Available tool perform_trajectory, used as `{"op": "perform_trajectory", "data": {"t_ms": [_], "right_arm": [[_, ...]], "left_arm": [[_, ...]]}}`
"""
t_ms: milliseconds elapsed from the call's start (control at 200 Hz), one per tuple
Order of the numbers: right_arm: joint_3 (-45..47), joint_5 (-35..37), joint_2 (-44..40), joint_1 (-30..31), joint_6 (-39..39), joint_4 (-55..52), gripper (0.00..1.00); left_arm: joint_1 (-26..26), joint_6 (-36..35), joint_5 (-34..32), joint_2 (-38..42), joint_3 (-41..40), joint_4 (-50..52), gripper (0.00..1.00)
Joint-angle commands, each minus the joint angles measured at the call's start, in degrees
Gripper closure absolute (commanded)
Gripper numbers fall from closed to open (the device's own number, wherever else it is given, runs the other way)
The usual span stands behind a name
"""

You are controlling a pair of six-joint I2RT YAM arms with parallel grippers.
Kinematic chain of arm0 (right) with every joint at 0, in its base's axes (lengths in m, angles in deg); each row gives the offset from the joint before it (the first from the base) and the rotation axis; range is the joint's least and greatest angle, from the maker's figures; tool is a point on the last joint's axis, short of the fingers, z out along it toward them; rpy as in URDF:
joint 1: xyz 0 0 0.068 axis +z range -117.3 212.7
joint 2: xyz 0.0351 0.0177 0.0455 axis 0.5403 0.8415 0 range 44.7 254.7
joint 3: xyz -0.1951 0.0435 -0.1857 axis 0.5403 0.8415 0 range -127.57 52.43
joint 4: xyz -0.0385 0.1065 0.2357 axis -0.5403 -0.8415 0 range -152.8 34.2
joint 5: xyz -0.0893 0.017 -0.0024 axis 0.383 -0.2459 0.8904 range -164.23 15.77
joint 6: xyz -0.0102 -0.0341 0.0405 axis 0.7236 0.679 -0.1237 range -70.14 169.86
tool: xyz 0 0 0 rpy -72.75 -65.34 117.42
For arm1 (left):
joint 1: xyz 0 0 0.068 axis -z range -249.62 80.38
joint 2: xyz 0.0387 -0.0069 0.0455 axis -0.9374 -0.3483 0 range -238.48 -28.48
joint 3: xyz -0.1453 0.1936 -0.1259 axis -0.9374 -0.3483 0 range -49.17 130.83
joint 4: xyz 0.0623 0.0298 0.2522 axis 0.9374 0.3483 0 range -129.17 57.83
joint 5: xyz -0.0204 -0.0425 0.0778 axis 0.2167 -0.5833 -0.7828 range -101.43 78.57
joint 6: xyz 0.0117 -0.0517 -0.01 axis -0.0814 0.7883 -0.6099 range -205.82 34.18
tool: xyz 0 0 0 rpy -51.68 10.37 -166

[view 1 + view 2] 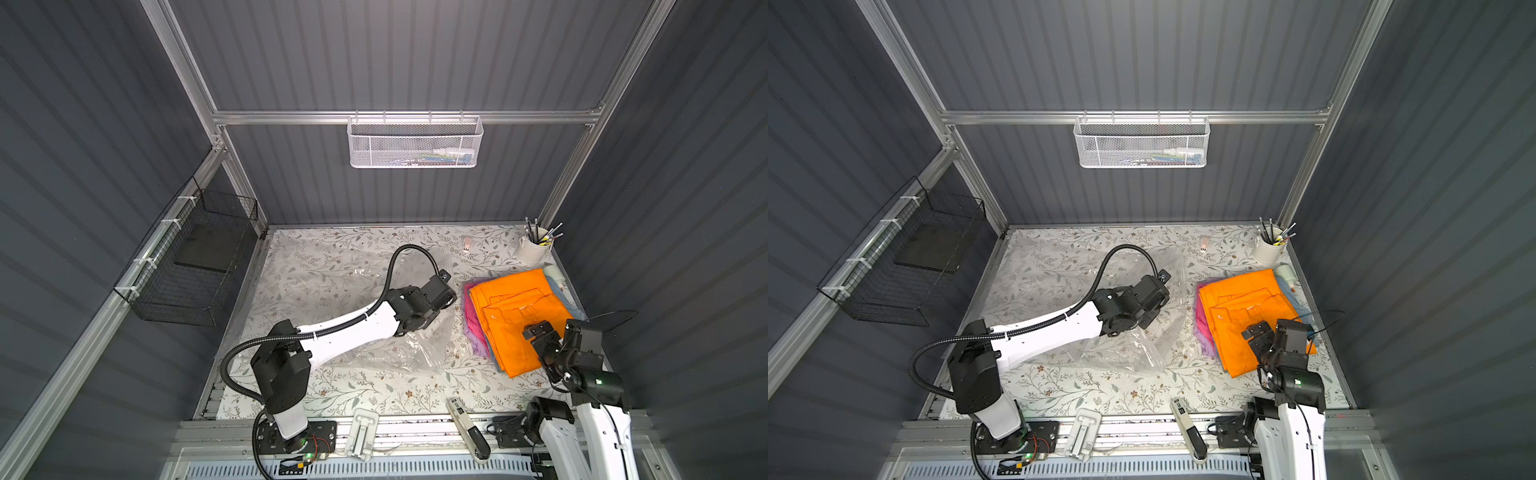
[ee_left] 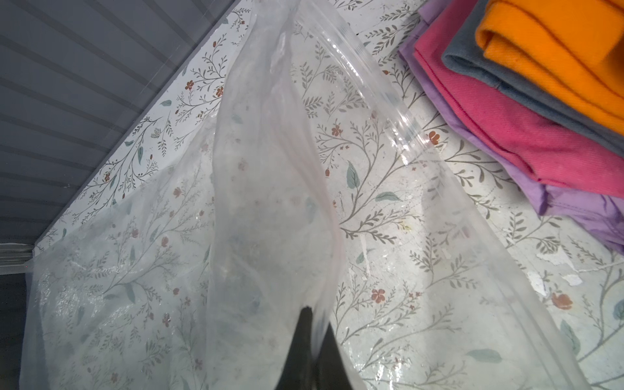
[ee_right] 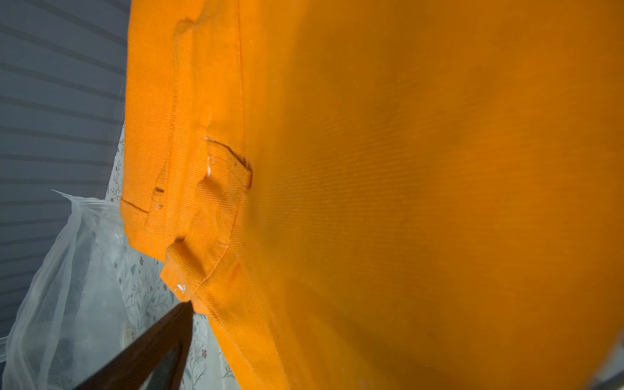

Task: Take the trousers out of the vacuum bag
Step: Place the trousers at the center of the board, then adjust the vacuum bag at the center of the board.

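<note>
The robot's left gripper will release the vacuum bag's film on the table (image 1: 453,308) (image 2: 432,172) next to the pink and lilac trousers.
The trousers lie stacked at the table's right side, the orange pair (image 1: 515,316) (image 1: 1246,307) (image 3: 405,169) on top. Under it the left wrist view shows blue-grey denim (image 2: 506,84), hot pink (image 2: 506,135) and lilac (image 2: 574,209). To their left the clear vacuum bag (image 1: 419,349) (image 1: 1133,349) (image 2: 270,169) is crumpled and holds no garment that I can see. My left gripper (image 1: 449,300) (image 2: 315,317) is shut on a fold of the bag's film. My right gripper (image 1: 552,332) (image 1: 1271,332) hovers open over the orange pair's near end, holding nothing; one finger (image 3: 158,347) shows.
A white cup of pens (image 1: 534,249) and a white bottle (image 1: 555,274) stand behind the stack. A small pale object (image 1: 466,245) lies near the back edge. A black wire basket (image 1: 195,266) hangs on the left wall, a white mesh basket (image 1: 415,143) at the back.
</note>
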Motion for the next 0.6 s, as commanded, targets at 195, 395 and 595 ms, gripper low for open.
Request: {"op": "perform_trajectory", "data": {"t_ms": [195, 395, 595], "right_arm": [[-8.7, 1.8, 3.0, -0.3, -2.3, -9.1, 0.01], [-12.9, 2.9, 2.4, -0.3, -4.2, -13.8, 0.01], [-15.6, 2.6, 1.1, -0.3, -4.7, -16.1, 0.01]], "left_arm": [[-0.3, -0.4, 0.8, -1.3, 0.5, -0.2, 1.00], [-0.3, -0.8, 1.2, -1.9, 1.2, -0.5, 1.00], [-0.4, -1.1, 1.6, -2.5, 1.6, -0.9, 1.00]]}}
